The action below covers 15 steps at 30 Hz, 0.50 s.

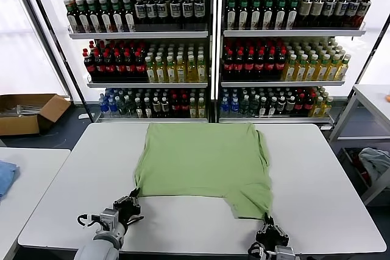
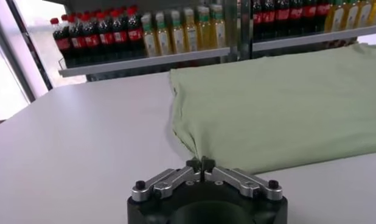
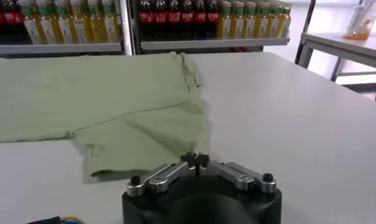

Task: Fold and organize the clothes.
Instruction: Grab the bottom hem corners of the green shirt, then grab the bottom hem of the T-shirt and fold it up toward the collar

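I should let go of the hem corner with my left gripper on the shirt just inside its far corner [image 1: 152, 140] [image 2: 187, 88] toward the cardboard box.
The light green polo shirt [image 1: 201, 156] lies flat on the white table [image 1: 323, 199], plain side up; its collar and printed graphic are hidden. A sleeve flap sticks out at its near right. My left gripper [image 1: 133, 201] is at the shirt's near left corner, shut and pinching the hem [image 2: 199, 155]. My right gripper [image 1: 268, 222] is at the near right corner, shut on the tip of the flap [image 3: 191, 151]. The shirt covers the right side of the left wrist view [image 2: 285, 103] and the left side of the right wrist view [image 3: 103, 97]. The left gripper sits low at the table surface, the right one a little higher.
Shelves of bottles [image 1: 207, 59] stand behind the table. A cardboard box [image 1: 27, 112] lies on the floor at far left. A side table at left carries a blue cloth [image 1: 5, 176]. At right, a pale cloth [image 1: 375, 162] lies below another table [image 1: 372, 98].
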Each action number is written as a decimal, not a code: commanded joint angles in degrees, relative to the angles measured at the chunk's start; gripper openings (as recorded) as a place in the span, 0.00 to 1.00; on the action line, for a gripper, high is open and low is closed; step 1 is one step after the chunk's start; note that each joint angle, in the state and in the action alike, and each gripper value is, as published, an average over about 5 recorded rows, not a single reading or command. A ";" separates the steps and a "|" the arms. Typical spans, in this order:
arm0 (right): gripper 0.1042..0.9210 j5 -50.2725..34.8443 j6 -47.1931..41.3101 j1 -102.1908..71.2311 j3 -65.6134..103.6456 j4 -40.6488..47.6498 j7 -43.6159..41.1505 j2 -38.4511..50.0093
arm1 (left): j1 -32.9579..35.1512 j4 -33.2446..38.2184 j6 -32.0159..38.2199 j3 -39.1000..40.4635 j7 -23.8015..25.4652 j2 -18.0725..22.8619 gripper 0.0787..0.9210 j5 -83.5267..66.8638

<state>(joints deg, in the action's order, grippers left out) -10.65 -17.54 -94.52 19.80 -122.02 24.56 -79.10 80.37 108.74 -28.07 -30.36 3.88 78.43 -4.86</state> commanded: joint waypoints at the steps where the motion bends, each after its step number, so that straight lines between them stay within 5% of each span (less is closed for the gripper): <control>1: 0.00 0.25 2.46 0.49 0.72 -2.76 -2.53 0.29 | 0.25 4.68 3.58 0.01 -0.62 0.76 0.01 -4.99; 15: 0.00 0.01 3.61 19.27 4.60 4.62 -5.19 2.71 | -15.74 -2.29 8.62 1.53 -4.18 -0.68 0.01 -14.62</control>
<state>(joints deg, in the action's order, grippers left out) -10.50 -14.79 -84.73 22.98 -121.20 20.54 -77.01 75.89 111.46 -22.97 -29.83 1.49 78.72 -12.65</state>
